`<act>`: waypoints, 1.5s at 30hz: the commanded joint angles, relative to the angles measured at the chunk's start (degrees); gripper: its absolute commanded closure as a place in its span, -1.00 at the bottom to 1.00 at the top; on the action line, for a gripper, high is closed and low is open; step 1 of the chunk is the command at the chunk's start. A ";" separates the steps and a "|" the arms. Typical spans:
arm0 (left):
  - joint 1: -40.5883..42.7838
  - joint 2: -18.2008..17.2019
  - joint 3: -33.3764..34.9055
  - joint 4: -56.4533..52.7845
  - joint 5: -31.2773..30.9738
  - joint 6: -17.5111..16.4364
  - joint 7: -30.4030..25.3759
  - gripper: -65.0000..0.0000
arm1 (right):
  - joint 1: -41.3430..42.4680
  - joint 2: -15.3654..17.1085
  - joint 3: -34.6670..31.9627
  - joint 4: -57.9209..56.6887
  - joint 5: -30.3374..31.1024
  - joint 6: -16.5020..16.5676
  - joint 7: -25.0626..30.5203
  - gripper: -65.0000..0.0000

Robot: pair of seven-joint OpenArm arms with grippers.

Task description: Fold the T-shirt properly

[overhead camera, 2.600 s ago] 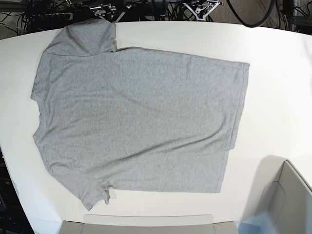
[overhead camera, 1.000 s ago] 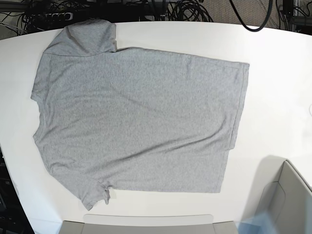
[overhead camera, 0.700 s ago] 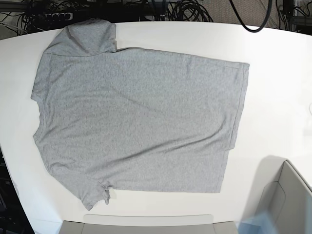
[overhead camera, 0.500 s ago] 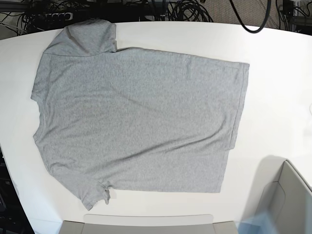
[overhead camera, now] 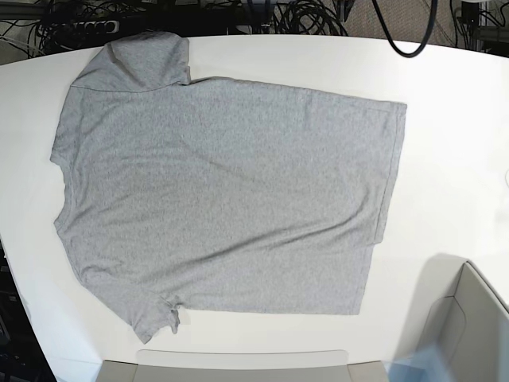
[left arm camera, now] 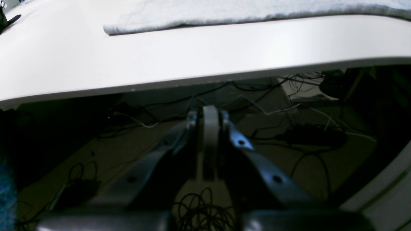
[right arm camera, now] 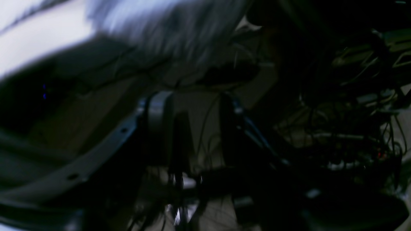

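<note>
The robot's left gripper needs to next grab the heather-grey T-shirt by its hem corner [overhead camera: 400, 105] [left arm camera: 110, 30] nearest the black cables behind the table.
The heather-grey T-shirt [overhead camera: 223, 191] lies spread flat, plain side up, on the white table [overhead camera: 453, 119], with its sleeves at the left and its hem at the right. Neither gripper shows in the base view. In the left wrist view my left gripper [left arm camera: 210, 118] is shut and empty, below the table's edge [left arm camera: 192, 86], and the shirt's edge [left arm camera: 224, 11] lies on top of the table. In the blurred right wrist view my right gripper [right arm camera: 192, 106] has its fingers apart and empty, below a grey blur that looks like the shirt [right arm camera: 179, 19].
Grey bin walls stand at the front edge [overhead camera: 231, 366] and the front right corner [overhead camera: 469, 326]. Black cables hang behind the table [overhead camera: 302, 16] and lie on the floor under it [left arm camera: 305, 134].
The metal arm parts seen at the table's far edge 2.6 s ago have left the base view. The shirt has not moved.
</note>
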 commanded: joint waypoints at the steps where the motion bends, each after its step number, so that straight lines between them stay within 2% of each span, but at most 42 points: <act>1: 1.68 0.31 0.19 0.10 0.01 0.45 -3.12 0.81 | -2.51 2.17 0.01 1.75 1.24 0.14 1.93 0.21; 5: 1.68 0.31 0.19 0.10 0.01 0.45 -3.12 0.79 | -3.56 5.07 -0.25 4.39 5.02 0.14 1.14 0.21; 9: 1.51 0.31 0.19 0.10 0.01 0.45 -3.12 0.79 | -1.36 6.66 -0.08 4.65 8.27 0.14 -4.83 0.21; 12: 1.51 0.31 0.19 0.10 0.01 0.45 -3.12 0.79 | -0.40 7.45 -0.34 4.65 8.18 0.14 -5.98 0.21; 16: 1.42 0.31 0.19 0.10 0.01 0.45 -3.12 0.78 | 2.51 7.45 -0.34 4.74 8.44 0.14 -7.21 0.21; 21: 1.24 0.31 0.19 0.10 0.01 0.45 -3.03 0.78 | 1.36 7.53 0.19 12.48 8.62 0.14 -11.16 0.21; 23: 1.24 0.31 0.19 0.10 0.01 0.45 -3.03 0.78 | 1.27 7.62 0.54 14.85 8.62 0.14 -14.15 0.21; 29: 1.24 0.31 0.19 0.10 0.01 0.45 -2.95 0.78 | 1.89 5.95 7.22 20.74 8.88 0.06 -23.21 0.21; 34: 1.24 0.22 0.19 0.10 0.01 0.45 -0.84 0.78 | 1.10 4.11 12.14 22.15 10.91 0.23 -24.70 0.21; 40: 1.07 0.05 0.19 0.10 0.01 0.45 -0.22 0.78 | 1.10 4.11 12.23 21.44 11.17 0.23 -24.79 0.21; 43: 0.98 0.22 0.19 0.10 0.01 0.45 -0.22 0.78 | 2.33 4.63 11.79 20.39 14.25 0.23 -24.88 0.21; 45: 0.45 0.22 0.19 0.10 0.01 0.45 -0.22 0.78 | 3.38 4.63 12.14 20.04 15.13 0.23 -27.52 0.21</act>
